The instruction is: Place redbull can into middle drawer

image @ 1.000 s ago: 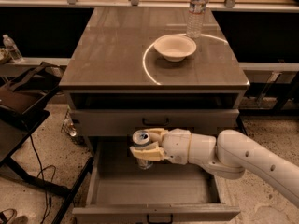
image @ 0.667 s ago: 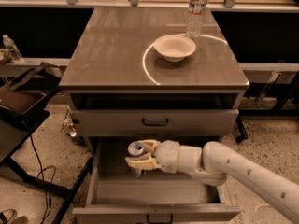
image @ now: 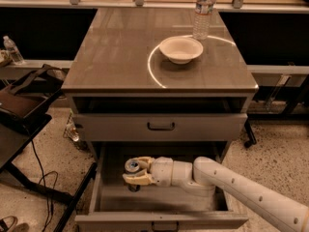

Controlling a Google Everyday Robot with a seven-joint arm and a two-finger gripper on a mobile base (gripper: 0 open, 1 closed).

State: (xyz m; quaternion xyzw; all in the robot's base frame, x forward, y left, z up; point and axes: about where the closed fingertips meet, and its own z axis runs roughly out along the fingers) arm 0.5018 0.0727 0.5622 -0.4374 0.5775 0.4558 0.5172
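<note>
Next, the gripper releases the redbull can on the open middle drawer's bottom (image: 131,190), in the half nearer the dark chair.
The redbull can (image: 132,168) shows its silver top inside the open middle drawer (image: 159,219), at the left of the drawer's interior, upright. My gripper (image: 136,173) reaches into the drawer from the right and is shut on the can, its tan fingers (image: 137,180) wrapped around it. The can's lower part sits near or on the drawer floor; I cannot tell if it touches. My white arm (image: 241,190) crosses the drawer's right side.
A shallower closed drawer front (image: 161,126) with a black handle is above. On the cabinet top stand a white bowl (image: 180,49) and a clear water bottle (image: 203,11). A dark chair (image: 21,105) and cables are on the left floor.
My gripper with the can has moved left and lower into the middle drawer. The arm now reaches deeper inside.
</note>
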